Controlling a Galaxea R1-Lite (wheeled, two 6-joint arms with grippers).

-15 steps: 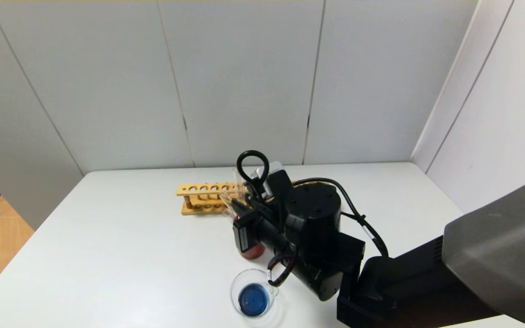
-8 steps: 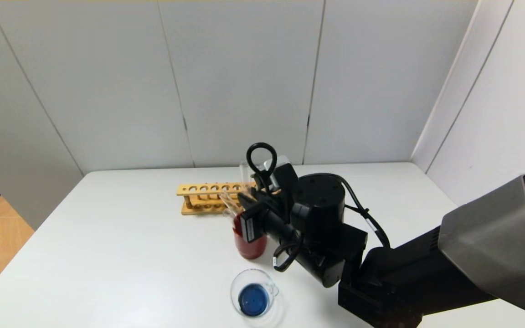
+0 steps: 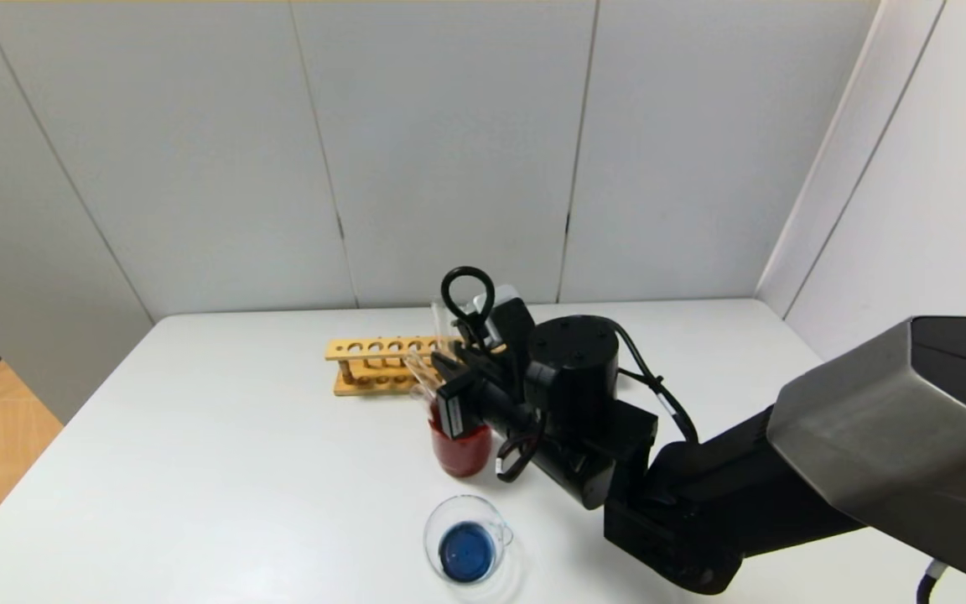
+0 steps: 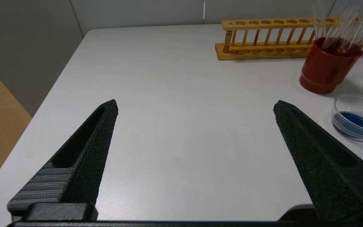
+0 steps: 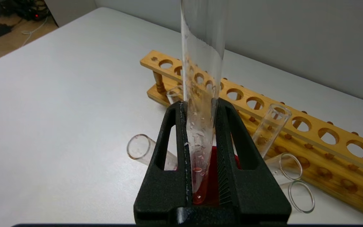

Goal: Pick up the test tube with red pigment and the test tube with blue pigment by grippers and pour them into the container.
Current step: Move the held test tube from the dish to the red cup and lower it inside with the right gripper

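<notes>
The robot's right gripper should set the test tube, now upright in its fingers, down in the dark red cup (image 3: 460,407) (image 5: 213,181) among the leaning clear tubes.
My right gripper (image 5: 200,105) is shut on a clear test tube. The tube stands upright, with the red cup showing through its round end between the fingers. In the head view the right gripper (image 3: 449,369) hangs over the dark red cup (image 3: 459,453). The container (image 3: 449,503) stands nearer the front edge and has blue liquid in its bottom. It also shows in the left wrist view (image 4: 354,96). No tube with blue liquid shows. My left gripper (image 4: 195,105) is open and empty over bare table at the left.
A wooden tube rack (image 3: 374,348) lies behind the red cup. Several colourless clear tubes (image 5: 271,126) lean in the red cup (image 4: 325,74). The white table (image 3: 240,461) ends at a wall behind and an open edge on the left.
My right gripper, still holding the clear tube, has sunk a little and drawn back toward the rack, uncovering more of the red cup. The container has not moved.
</notes>
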